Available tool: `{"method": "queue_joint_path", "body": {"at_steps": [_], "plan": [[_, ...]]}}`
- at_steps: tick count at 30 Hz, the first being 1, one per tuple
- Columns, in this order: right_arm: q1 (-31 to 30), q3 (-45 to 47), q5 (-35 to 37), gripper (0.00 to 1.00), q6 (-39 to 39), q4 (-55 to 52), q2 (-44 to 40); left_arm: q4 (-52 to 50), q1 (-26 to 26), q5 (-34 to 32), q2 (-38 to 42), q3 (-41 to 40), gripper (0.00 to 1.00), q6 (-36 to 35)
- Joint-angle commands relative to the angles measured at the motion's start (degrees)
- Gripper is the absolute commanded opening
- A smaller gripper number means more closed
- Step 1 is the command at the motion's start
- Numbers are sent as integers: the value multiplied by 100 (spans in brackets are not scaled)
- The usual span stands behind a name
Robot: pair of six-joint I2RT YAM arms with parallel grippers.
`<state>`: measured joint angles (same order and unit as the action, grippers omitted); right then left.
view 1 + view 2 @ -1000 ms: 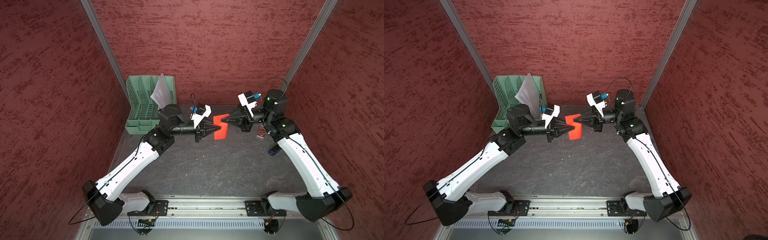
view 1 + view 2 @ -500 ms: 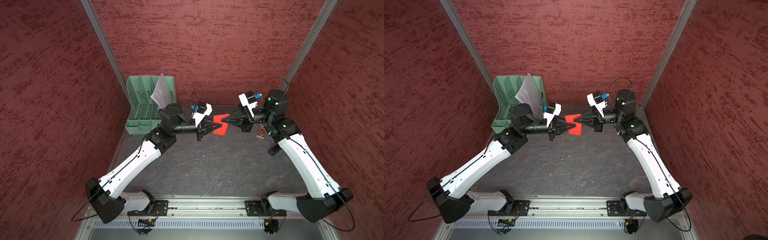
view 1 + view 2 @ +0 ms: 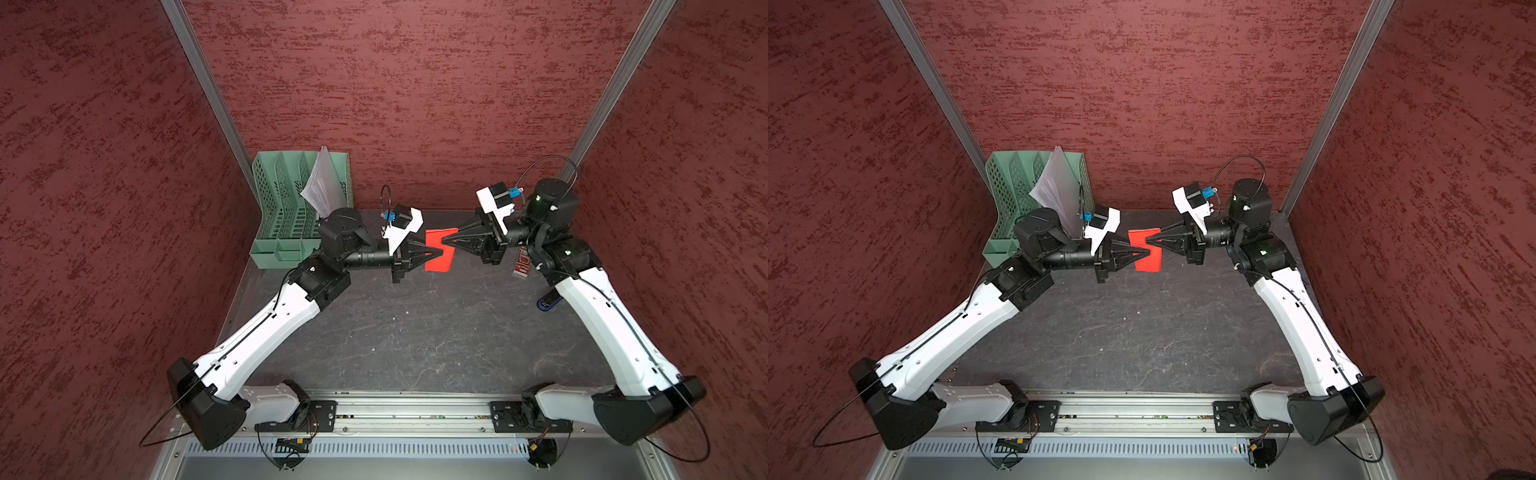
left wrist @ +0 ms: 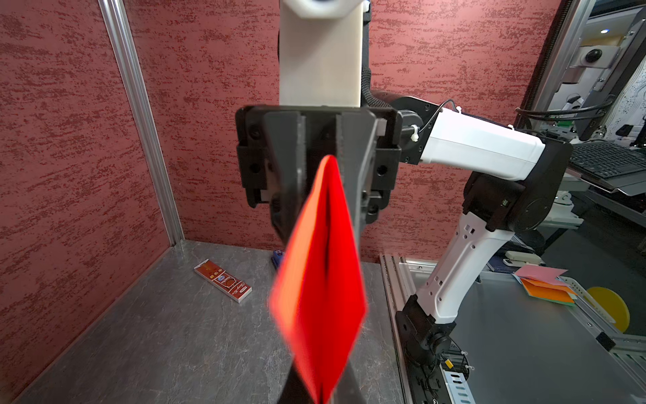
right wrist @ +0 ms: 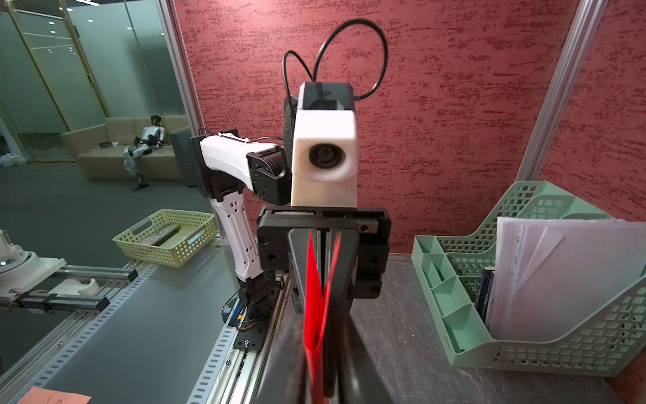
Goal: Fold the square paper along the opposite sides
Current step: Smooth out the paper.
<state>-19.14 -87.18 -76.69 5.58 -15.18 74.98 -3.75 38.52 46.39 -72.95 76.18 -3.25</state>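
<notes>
The square paper gapes in a V by my right gripper near its upper corner, so it should open and pinch lower along the folded edge (image 3: pixel 451 255).
The square paper (image 3: pixel 439 261) (image 3: pixel 1149 261) is bright red and hangs in the air over the front part of the table, bent into a narrow V. My left gripper (image 3: pixel 439 250) (image 3: pixel 1147 252) comes from the left and is shut on its lower part. In the left wrist view the paper (image 4: pixel 318 280) rises out of that gripper (image 4: pixel 320 397). My right gripper (image 3: pixel 444 240) (image 3: pixel 1149 241) points at it from the right. Its fingers (image 4: pixel 290 168) stand apart on either side of the paper's far edge. The right wrist view shows the paper (image 5: pixel 313 297) between the open jaws of that gripper (image 5: pixel 320 384).
A green file organizer (image 3: pixel 286 216) (image 5: pixel 524 342) holding white sheets (image 3: pixel 324 183) stands at the back left. A small red-brown printed card (image 3: pixel 521 262) (image 4: pixel 223 280) and a blue object (image 3: pixel 548 301) lie on the dark table beside the right arm. The back wall is well behind.
My right gripper has opened its jaws around the paper. My left gripper has closed fully on the paper.
</notes>
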Motion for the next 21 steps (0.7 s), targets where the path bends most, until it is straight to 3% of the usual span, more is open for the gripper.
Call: {"method": "queue_joint_path", "body": {"at_steps": [1, 4, 8, 13, 15, 16, 21], "plan": [[-18, 58, 138, 49, 114, -162, -104, 39, -14, 74, 165, 94, 0, 31], [-18, 132, 145, 49, 219, -218, -158, -7, -37, 77, 184, 82, 0, 30], [-20, 173, 103, 29, 89, -43, -137, -29, -73, 109, 198, 79, 0, 33], [-18, 110, 102, 28, -45, 165, -124, -158, -82, 151, 115, 96, 0, 26], [-20, 42, 101, 15, -49, 173, -124, -213, -82, 146, 82, 64, 0, 30], [-18, 20, 91, 0, -48, 181, -126, -229, -88, 143, 71, 53, 0, 34], [-20, 56, 102, 0, -48, 179, -143, -232, -82, 90, 77, -23, 0, 34]]}}
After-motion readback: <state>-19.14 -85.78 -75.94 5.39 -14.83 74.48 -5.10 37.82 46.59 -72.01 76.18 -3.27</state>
